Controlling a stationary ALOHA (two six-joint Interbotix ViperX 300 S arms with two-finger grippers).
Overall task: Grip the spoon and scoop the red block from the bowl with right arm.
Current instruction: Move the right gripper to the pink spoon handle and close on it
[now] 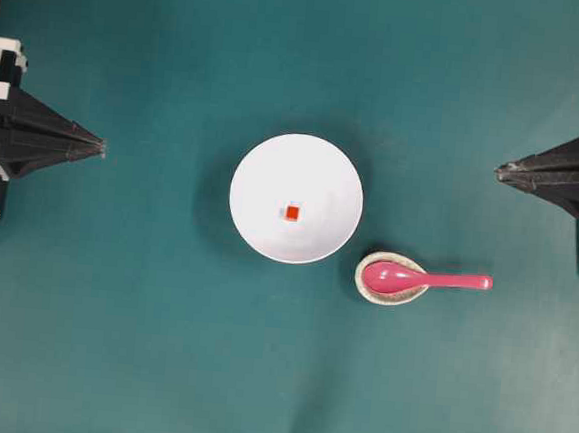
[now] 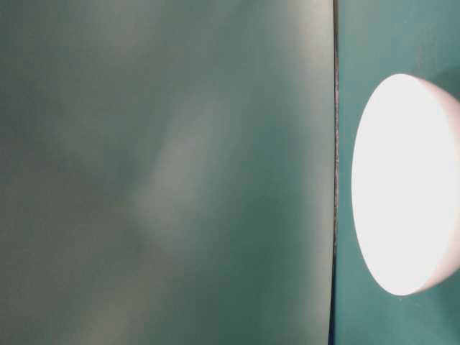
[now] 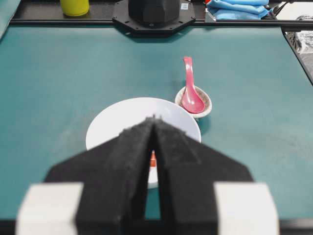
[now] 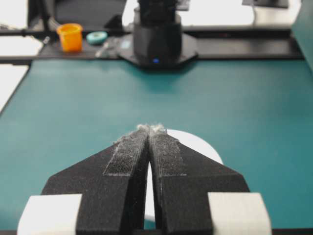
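Note:
The pink spoon's handle (image 1: 463, 281) is my right gripper's next target. It should close on the outer half, just short of the handle's end.
The white bowl (image 1: 263, 174) stands mid-table with the tiny red block (image 1: 292, 213) at its centre. The pink spoon (image 1: 425, 279) lies right of the bowl, its scoop resting in a small speckled dish (image 1: 369, 288) and its handle pointing right. My left gripper (image 1: 101, 147) is shut and empty at the left edge, far from the bowl. My right gripper (image 1: 499, 171) is shut and empty at the right edge, further back than the spoon's handle end. In the left wrist view the shut gripper (image 3: 154, 118) overlaps the bowl (image 3: 122, 117); the block (image 3: 152, 159) and spoon (image 3: 190, 93) show. The right wrist view shows its shut gripper (image 4: 149, 129) over the bowl (image 4: 200, 147).
The table-level view shows only the bowl's side (image 2: 410, 187) against teal. A yellow cup (image 3: 74, 7), blue cloth (image 3: 239, 9) and an arm base (image 3: 154, 12) sit at one table end. An orange cup (image 4: 70, 36) and the other base (image 4: 157, 39) sit at the opposite end.

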